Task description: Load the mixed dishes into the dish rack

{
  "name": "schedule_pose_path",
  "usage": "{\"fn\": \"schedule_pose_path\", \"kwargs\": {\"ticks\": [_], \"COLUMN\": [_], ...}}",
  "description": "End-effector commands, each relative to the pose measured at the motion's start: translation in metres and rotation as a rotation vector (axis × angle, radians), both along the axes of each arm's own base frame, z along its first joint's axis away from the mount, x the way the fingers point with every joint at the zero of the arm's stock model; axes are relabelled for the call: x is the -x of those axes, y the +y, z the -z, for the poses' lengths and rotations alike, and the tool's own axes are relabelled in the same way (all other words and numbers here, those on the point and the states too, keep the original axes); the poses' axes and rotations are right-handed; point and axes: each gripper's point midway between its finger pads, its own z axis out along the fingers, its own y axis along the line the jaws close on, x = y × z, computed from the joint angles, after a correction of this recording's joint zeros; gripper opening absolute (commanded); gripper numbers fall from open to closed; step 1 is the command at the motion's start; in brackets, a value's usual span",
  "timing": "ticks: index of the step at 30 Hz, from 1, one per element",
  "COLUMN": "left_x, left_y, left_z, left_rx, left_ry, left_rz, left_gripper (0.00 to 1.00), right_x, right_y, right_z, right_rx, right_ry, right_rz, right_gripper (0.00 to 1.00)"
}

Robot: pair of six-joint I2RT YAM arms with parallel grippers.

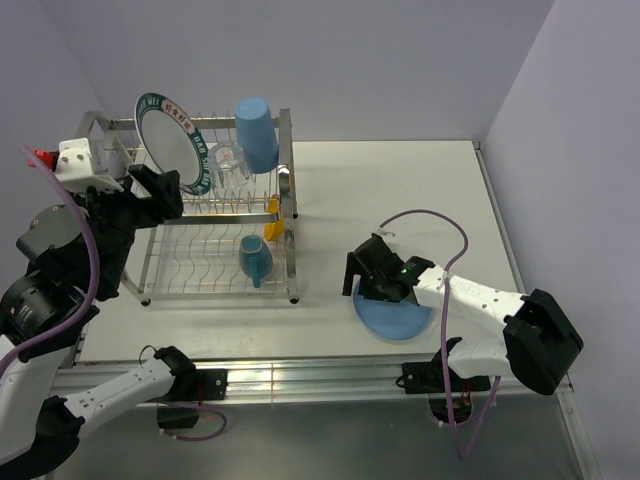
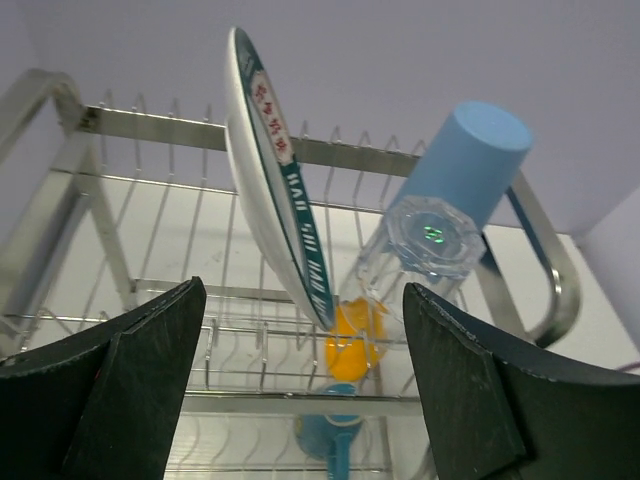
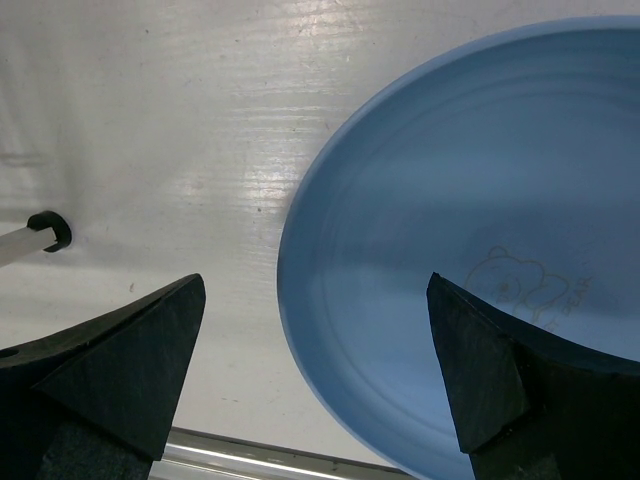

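Observation:
I can see the white plate leaning over the dish rack's empty slots, so I should take the white plate's upper edge (image 1: 152,101) with my left gripper and tip it toward the clear glass.
The dish rack (image 1: 292,262) stands at the left of the table. In its upper tier the white plate with the dark patterned rim (image 1: 170,145) stands on edge, beside the clear glass (image 1: 228,165) and the upturned blue tumbler (image 1: 257,133). The yellow-orange bowl (image 1: 273,215) sits at the lower tier's right end, and the light blue mug (image 1: 255,258) lies in the same tier. My left gripper (image 1: 160,190) is open and empty just left of the white plate (image 2: 275,200). The large blue plate (image 1: 393,312) lies flat on the table. My right gripper (image 3: 315,340) is open and straddles its left rim (image 3: 470,250).
A purple cable (image 1: 430,215) loops over the table behind the right arm. An aluminium rail (image 1: 300,375) runs along the table's near edge, close to the blue plate. A small black foot of the dish rack stands left of the right gripper. Walls close the back and right.

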Motion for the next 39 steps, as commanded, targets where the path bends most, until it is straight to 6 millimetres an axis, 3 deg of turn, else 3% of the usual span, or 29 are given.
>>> {"fn": "schedule_pose_path", "kwargs": {"ticks": [1,9,10,11,13,18,23,29,30,36,39], "left_x": [-0.015,-0.038,-0.048,-0.049,-0.063,-0.078,-0.093,-0.102,-0.103,-0.107,-0.104], "left_y": [0.008,-0.003,-0.009,-0.007,-0.012,0.000,0.007,0.005,0.005,0.003,0.003], "left_z": [-0.008,-0.033,-0.021,-0.031,-0.019,-0.013,0.007,0.012,0.011,0.016,0.012], "left_rx": [-0.072,-0.084,-0.124,-0.097,-0.126,-0.098,-0.122,-0.143,-0.145,-0.187,-0.188], "left_ry": [-0.010,0.010,0.068,0.064,0.131,0.154,0.211,0.203,0.201,0.210,0.189], "left_rz": [-0.093,-0.129,-0.135,-0.142,-0.146,-0.180,-0.191,-0.182,-0.183,-0.170,-0.158], "left_gripper": [0.86,0.86,0.84,0.82,0.79,0.76,0.73,0.57,0.50,0.29,0.28], "right_x": [-0.007,-0.006,-0.005,-0.004,-0.004,-0.004,-0.004,-0.003,-0.004,-0.003,-0.004], "right_y": [0.000,-0.001,-0.001,-0.002,-0.002,-0.004,-0.006,-0.007,-0.006,-0.006,-0.006], "right_z": [-0.003,-0.006,-0.008,-0.008,-0.012,-0.018,-0.020,-0.015,-0.015,-0.010,-0.008], "right_rx": [0.014,0.008,0.001,0.001,-0.007,-0.020,-0.026,-0.023,-0.026,-0.039,-0.044], "right_ry": [-0.036,-0.046,-0.052,-0.052,-0.064,-0.088,-0.108,-0.107,-0.109,-0.105,-0.101], "right_rz": [0.003,-0.007,-0.008,-0.008,-0.010,-0.012,-0.015,-0.025,-0.028,-0.029,-0.034], "right_gripper": [1.00,1.00,1.00,1.00,1.00,1.00,1.00,1.00,1.00,1.00,1.00]}}
